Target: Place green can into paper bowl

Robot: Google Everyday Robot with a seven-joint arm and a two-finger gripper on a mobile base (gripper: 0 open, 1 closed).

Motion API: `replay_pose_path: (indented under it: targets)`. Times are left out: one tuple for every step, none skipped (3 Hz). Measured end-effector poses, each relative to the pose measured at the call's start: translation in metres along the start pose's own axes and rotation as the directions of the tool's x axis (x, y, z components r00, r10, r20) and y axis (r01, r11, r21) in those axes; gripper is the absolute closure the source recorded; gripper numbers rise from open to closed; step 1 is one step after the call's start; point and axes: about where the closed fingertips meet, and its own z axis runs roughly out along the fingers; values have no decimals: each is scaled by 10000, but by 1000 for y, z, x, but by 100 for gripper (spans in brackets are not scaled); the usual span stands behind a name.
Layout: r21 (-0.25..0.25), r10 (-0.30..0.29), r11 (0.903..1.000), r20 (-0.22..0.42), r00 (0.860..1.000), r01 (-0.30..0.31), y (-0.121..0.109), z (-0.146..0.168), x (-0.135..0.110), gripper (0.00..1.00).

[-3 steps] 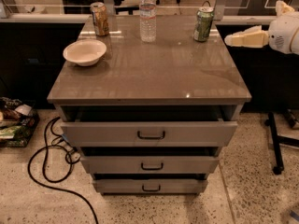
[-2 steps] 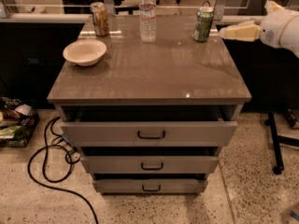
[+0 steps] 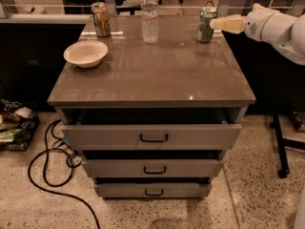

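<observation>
Next, my gripper closes on the middle of the green can (image 3: pixel 205 25), about halfway from the green can's top to its bottom.
The green can (image 3: pixel 206 25) stands upright at the back right of the brown cabinet top (image 3: pixel 157 78). The cream-white paper bowl (image 3: pixel 86 53) sits near the left edge, far from the can. My gripper (image 3: pixel 218 24) comes in from the right on a white arm, level with the can's upper half. Its cream tip is right next to the can's right side. I cannot tell whether it touches the can.
A gold-brown can (image 3: pixel 100 19) stands at the back left behind the bowl. A water bottle (image 3: pixel 149 15) stands at the back middle. Three drawers (image 3: pixel 152 136) hang partly open in front. A black cable (image 3: pixel 47 168) lies on the floor at left, and a black stand (image 3: pixel 281 147) is at right.
My gripper has moved left from beyond the cabinet's right edge until its tip is beside the green can. The can, bowl and bottle have not moved.
</observation>
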Motion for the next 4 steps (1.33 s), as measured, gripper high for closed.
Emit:
replay_pose_path:
  targets:
    - [-77, -57, 10000, -7, 10000, 57, 3, 11, 0, 0]
    - [-268, -15, 9996, -101, 9999, 12, 4, 37, 3, 0]
    - [-478, 269, 9985, -110, 9996, -274, 6, 66, 12, 0]
    - [-588, 663, 9960, -226, 9975, -675, 4, 88, 28, 0]
